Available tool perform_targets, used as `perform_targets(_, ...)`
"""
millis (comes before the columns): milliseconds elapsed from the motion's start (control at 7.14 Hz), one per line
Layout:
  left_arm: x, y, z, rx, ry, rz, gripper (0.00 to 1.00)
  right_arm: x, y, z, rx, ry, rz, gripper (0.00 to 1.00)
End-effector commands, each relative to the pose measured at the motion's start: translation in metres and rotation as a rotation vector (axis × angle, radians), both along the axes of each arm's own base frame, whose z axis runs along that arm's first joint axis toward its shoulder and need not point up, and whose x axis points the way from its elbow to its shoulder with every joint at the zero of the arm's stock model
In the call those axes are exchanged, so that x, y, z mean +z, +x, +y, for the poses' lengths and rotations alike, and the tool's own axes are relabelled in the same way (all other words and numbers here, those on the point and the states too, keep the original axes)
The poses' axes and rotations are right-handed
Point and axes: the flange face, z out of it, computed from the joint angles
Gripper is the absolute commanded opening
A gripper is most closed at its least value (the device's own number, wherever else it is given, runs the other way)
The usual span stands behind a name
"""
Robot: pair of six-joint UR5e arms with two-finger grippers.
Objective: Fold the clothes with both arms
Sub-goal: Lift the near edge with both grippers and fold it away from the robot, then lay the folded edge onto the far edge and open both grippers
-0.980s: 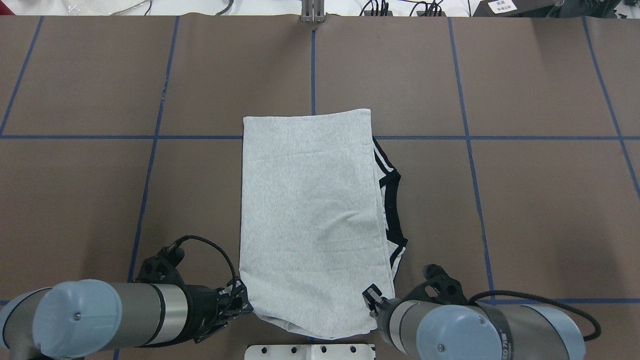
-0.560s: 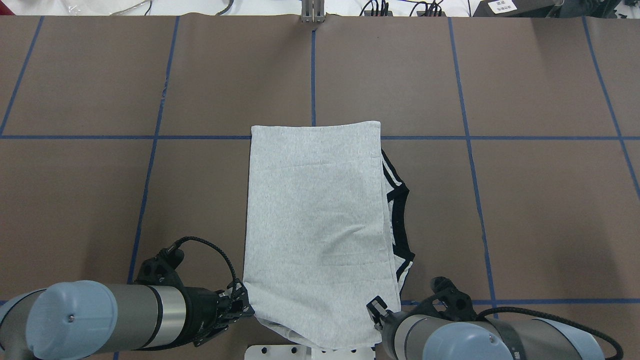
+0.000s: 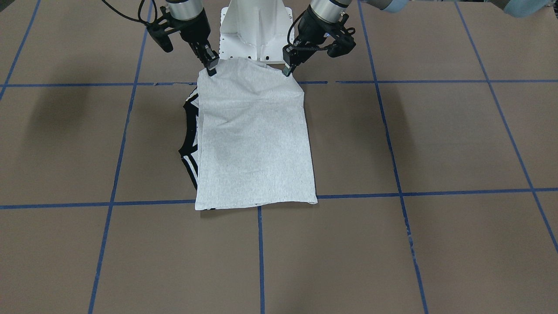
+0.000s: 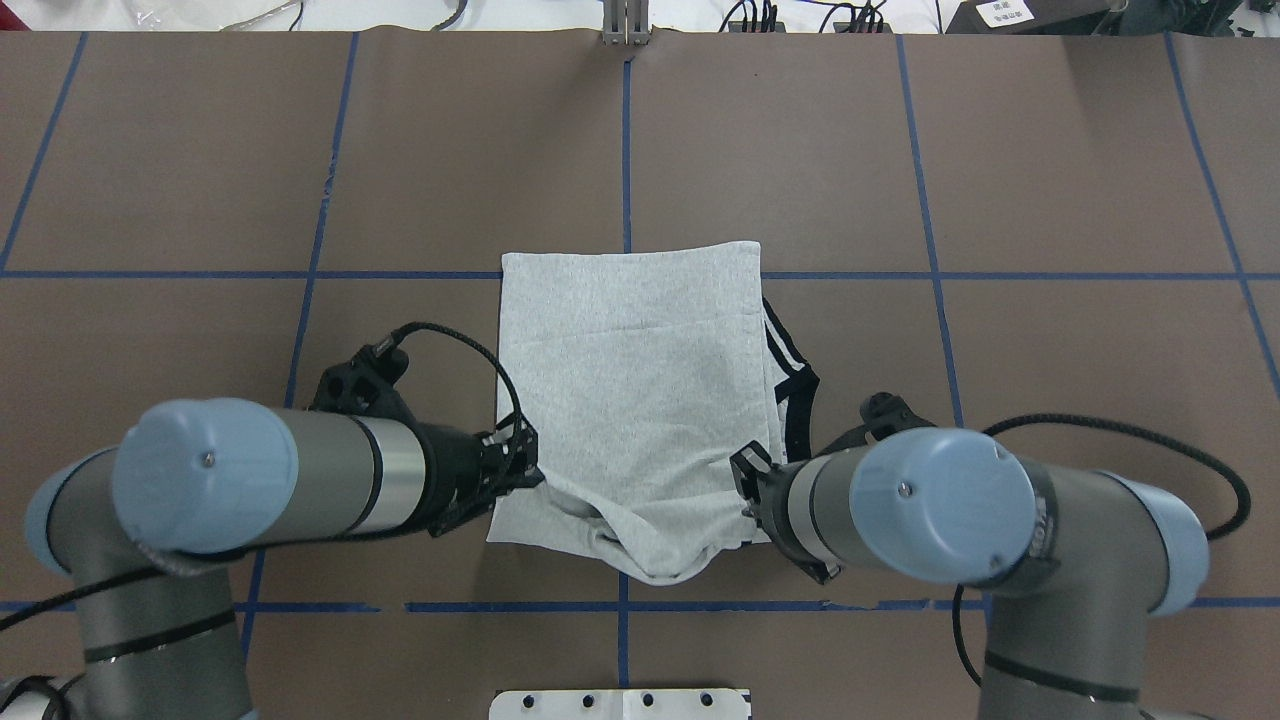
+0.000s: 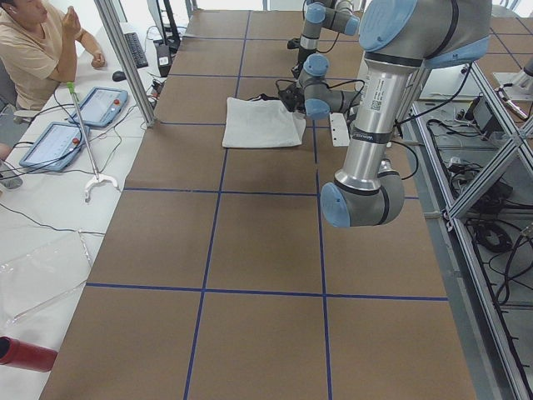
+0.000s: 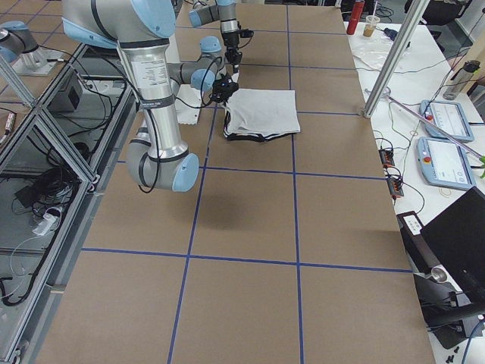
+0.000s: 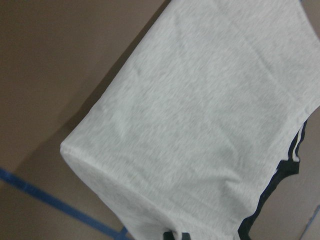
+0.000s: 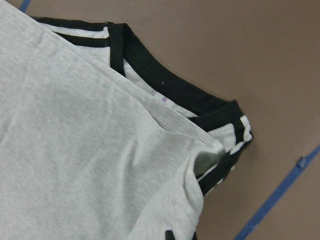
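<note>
Next, my right gripper releases the grey T-shirt's near corner just inside its far corner [image 3: 207, 188], beside the black stripes.
The grey T-shirt [image 4: 630, 380] lies folded into a long rectangle at the table's middle, back side up. Its black collar [image 4: 800, 400] and shoulder stripes stick out on the right side; the print is hidden. My left gripper [image 4: 530, 472] is shut on the shirt's near left corner. My right gripper [image 4: 745, 482] is shut on the near right corner. Both hold the near edge raised above the table, and the cloth sags between them. In the front-facing view the shirt [image 3: 253, 139] hangs from the left gripper [image 3: 287, 69] and the right gripper [image 3: 212, 69]. The collar also shows in the right wrist view [image 8: 165, 85].
The brown table [image 4: 1000, 200] carries a grid of blue tape lines. The white pedestal base [image 4: 620, 703] stands at the near edge behind the shirt. An operator [image 5: 33, 50] sits at a side desk with control pendants, off the table.
Both grippers have moved away from the base, over the shirt, lifting its near edge with them. The shirt's far edge has stayed in place.
</note>
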Motion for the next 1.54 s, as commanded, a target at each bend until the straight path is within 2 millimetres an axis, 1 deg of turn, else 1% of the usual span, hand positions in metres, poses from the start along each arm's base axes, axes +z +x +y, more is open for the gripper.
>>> perform_targets(0,0.009,-0.010,-0.076,-0.063,0.084,-0.092,0.00,0.002,-0.005,-0.091,0.019,0.025,0.049,0.00)
perform_targets(140,0.011,0.004,-0.107,-0.091,0.093,-0.098,0.00,0.007,0.003,-0.111,0.005,0.027,0.059,0.00)
perform_targets(280,0.023,0.015,-0.130,-0.106,0.109,-0.096,0.00,0.005,-0.010,-0.136,0.005,0.024,0.077,0.00)
perform_targets(420,0.036,0.022,-0.144,-0.109,0.138,-0.102,0.00,0.005,-0.025,-0.168,0.030,0.038,0.044,0.00)
perform_targets(560,0.050,0.029,-0.154,-0.114,0.143,-0.104,0.00,0.022,-0.033,-0.191,0.043,0.057,0.018,0.00)
perform_targets(700,0.061,0.035,-0.161,-0.118,0.152,-0.104,0.00,0.028,-0.034,-0.211,0.038,0.069,0.021,0.00)
perform_targets(840,0.068,0.040,-0.166,-0.111,0.175,-0.122,0.00,0.031,-0.035,-0.217,0.023,0.085,0.033,0.00)
perform_targets(980,0.073,0.038,-0.176,-0.126,0.184,-0.115,0.01,0.034,-0.025,-0.229,0.020,0.108,0.043,0.00)
perform_targets(1120,0.087,0.046,-0.201,-0.147,0.185,-0.122,0.36,0.042,-0.029,-0.249,0.015,0.146,0.045,0.99)
perform_targets(1260,0.109,0.045,-0.234,-0.192,0.224,-0.134,0.43,0.063,-0.053,-0.282,0.010,0.174,0.044,1.00)
perform_targets(1400,0.122,0.018,-0.264,-0.221,0.274,-0.171,0.49,0.075,-0.031,-0.330,0.000,0.267,0.039,1.00)
